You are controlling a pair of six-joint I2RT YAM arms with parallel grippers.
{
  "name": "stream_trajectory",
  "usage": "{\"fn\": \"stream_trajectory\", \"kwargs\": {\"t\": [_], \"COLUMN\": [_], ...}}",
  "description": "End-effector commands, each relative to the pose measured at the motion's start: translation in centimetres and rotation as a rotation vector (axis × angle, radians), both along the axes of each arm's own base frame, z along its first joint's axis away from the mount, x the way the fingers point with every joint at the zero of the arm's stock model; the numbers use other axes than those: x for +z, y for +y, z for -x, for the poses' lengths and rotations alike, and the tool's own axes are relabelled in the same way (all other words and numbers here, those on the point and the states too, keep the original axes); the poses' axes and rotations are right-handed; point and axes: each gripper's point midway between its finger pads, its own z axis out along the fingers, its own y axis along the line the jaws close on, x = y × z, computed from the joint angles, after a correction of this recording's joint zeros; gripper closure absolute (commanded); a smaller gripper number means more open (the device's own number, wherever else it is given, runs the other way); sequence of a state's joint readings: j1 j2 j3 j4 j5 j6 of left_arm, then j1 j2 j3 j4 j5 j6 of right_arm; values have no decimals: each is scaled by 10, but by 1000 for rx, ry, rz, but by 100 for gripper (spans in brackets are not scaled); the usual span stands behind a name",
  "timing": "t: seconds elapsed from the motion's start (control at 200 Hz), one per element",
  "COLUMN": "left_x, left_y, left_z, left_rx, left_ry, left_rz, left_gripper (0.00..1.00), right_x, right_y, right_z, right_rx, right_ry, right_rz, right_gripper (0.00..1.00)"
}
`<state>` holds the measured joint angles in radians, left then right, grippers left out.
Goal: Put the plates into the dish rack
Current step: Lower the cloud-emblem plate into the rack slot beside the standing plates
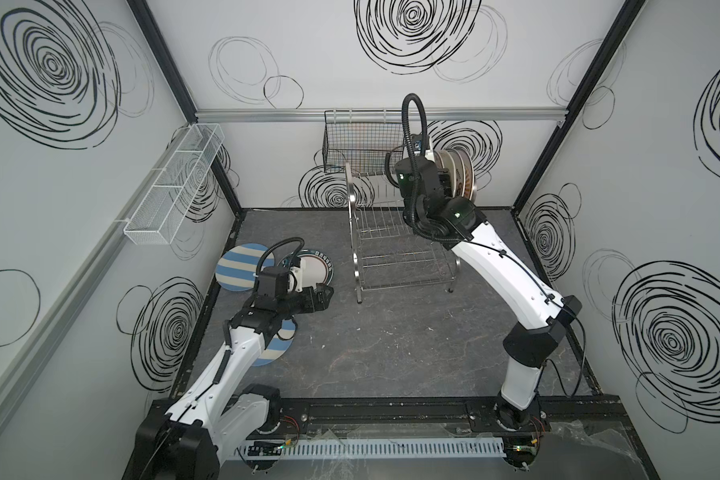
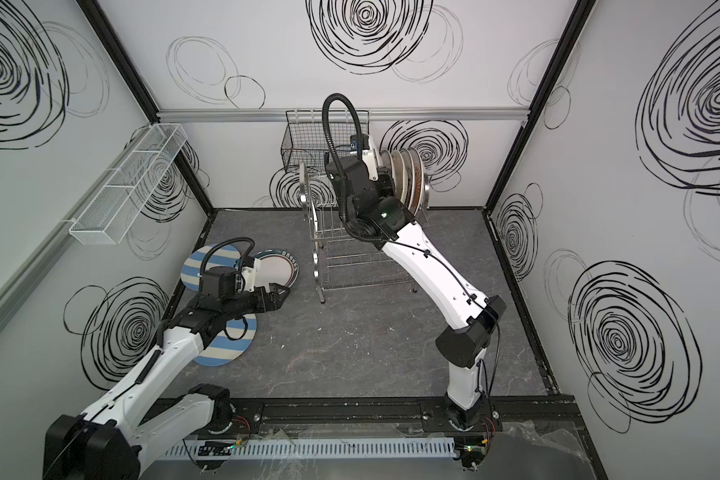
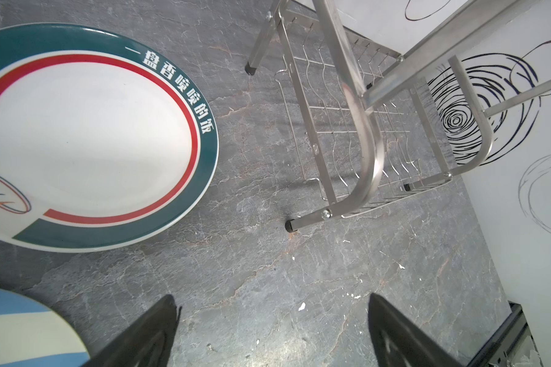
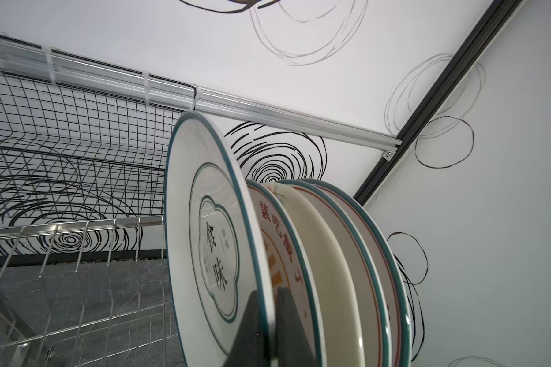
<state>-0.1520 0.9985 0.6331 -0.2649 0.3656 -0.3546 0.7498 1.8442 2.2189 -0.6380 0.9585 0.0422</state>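
Note:
I should use my right gripper to set the white green-rimmed plate down on edge in the upper level [image 1: 432,176] [image 4: 227,305], next to the row of standing plates.
The steel dish rack [image 1: 395,245] stands at the back of the table. Several plates [image 1: 460,170] stand on edge at the right end of its upper tier. My right gripper [image 4: 268,290] is shut on the rim of a white, green-rimmed plate [image 4: 210,222], upright beside them; its bottom edge is hidden. My left gripper [image 3: 272,297] hangs open over bare table, holding nothing. Near it lie a dark-green-rimmed plate [image 3: 89,136] and two blue-and-cream striped plates [image 1: 242,266] [image 1: 277,347], the nearer one partly under my left arm.
A black wire basket [image 1: 358,141] hangs on the back wall just behind the rack. A long white mesh basket [image 1: 175,187] is fixed to the left wall. The rack's left arched frame [image 3: 363,127] and feet stand close ahead of my left gripper.

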Motion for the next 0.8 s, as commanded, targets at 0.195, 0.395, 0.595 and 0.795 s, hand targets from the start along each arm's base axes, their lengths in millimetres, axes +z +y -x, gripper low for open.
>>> {"fn": "stream_trajectory", "kwargs": {"t": [0.195, 0.395, 0.595, 0.795], "left_x": [11, 11, 10, 10], "left_y": [-5, -5, -6, -6], "left_z": [-3, -3, -2, -2], "left_rx": [-25, -25, -28, -27], "left_ry": [-46, -45, -42, -39], "left_rz": [-11, -15, -14, -14], "left_gripper": [4, 4, 4, 4], "right_x": [0, -8, -11, -12], "right_y": [-2, -1, -2, 0], "right_z": [-1, -2, 0, 2], "right_rx": [-9, -7, -2, 19], "right_ry": [-17, -1, 9, 8], "right_rz": [-62, -59, -57, -73], "right_gripper": [100, 100, 95, 83]}}
